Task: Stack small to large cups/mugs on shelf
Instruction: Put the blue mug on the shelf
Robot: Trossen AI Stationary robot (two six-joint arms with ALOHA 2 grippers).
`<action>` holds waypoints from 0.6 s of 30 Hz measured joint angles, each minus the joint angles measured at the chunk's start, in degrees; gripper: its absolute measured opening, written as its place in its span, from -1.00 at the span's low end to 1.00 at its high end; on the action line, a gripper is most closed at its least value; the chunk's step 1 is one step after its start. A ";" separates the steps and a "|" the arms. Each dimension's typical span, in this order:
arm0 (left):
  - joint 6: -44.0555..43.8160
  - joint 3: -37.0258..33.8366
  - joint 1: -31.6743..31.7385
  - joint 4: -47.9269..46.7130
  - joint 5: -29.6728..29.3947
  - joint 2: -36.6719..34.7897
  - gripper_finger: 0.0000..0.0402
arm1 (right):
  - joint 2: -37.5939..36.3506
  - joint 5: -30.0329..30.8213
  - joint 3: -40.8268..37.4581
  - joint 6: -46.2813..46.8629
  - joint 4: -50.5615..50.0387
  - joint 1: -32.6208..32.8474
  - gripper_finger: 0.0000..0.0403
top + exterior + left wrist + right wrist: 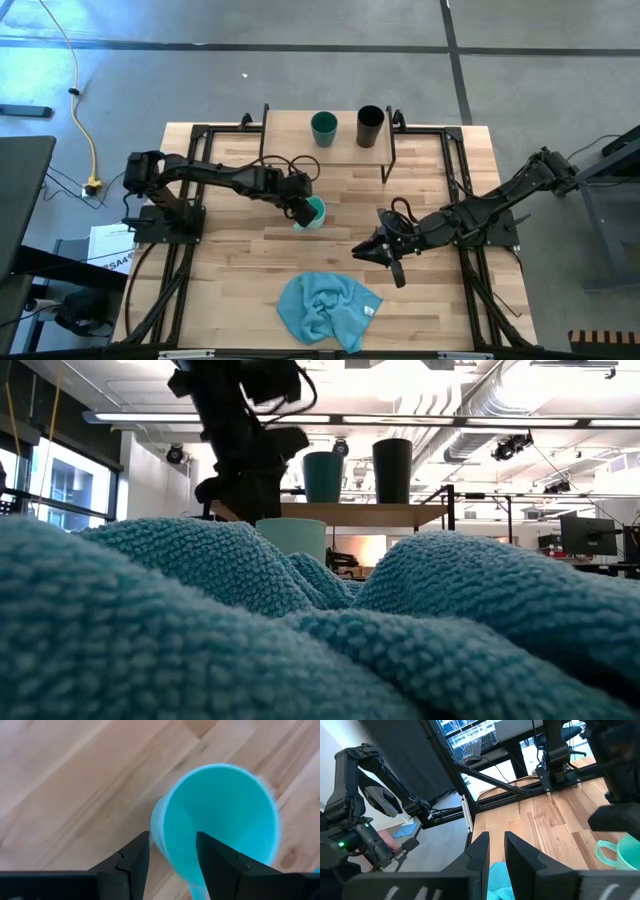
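Note:
The mug's rim runs at a slant across the left gripper's fingers near the mug's handle, so the robot should back off, turn, and take the mug's side (171, 791) nearest the shelf.
The light turquoise mug (315, 213) stands on the tabletop in front of the shelf (345, 150). It also shows in the low view (292, 536). My left gripper (172, 837) is open right above it, pointing down. One finger (135, 857) is outside the mug's wall (159, 827) and the other (215, 857) is over its inside. The dark teal cup (323, 128) and the tall black cup (370, 126) stand side by side on the shelf. My right gripper (362, 250) is raised well above the table's middle right, shut and empty.
A crumpled blue cloth (328, 308) lies near the table's near edge and fills the low view's foreground (300, 640). Black frame bars (455, 180) run along both table sides. Bare tabletop lies between the mug and the shelf's black legs (388, 160).

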 joint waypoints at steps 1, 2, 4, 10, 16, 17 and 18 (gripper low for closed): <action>-0.22 -0.07 -0.03 -0.48 0.23 0.41 -0.26 | 0.00 0.00 0.00 0.04 -0.01 0.00 -0.75; -0.29 -0.16 0.00 -1.10 0.45 0.68 -0.26 | 0.00 0.00 0.00 0.15 0.02 0.00 -0.75; -0.44 -0.13 -0.02 -0.15 0.43 0.93 -0.26 | 0.00 0.00 0.01 0.17 -0.01 0.00 -0.75; -0.70 -0.11 -0.02 -0.01 0.84 0.95 -0.44 | 0.00 0.00 0.01 0.20 -0.01 0.00 -0.75; -0.72 -0.11 -0.04 -0.14 0.56 0.95 -0.95 | 0.00 0.00 0.00 0.09 -0.50 0.00 -0.75; -0.83 -0.11 -0.04 -0.19 0.42 0.95 -0.95 | 0.01 0.00 0.00 0.09 -0.59 0.00 -0.75; -0.86 -0.11 -0.04 -0.27 0.45 0.95 -0.94 | 0.00 0.00 0.00 0.15 -0.82 0.00 -0.75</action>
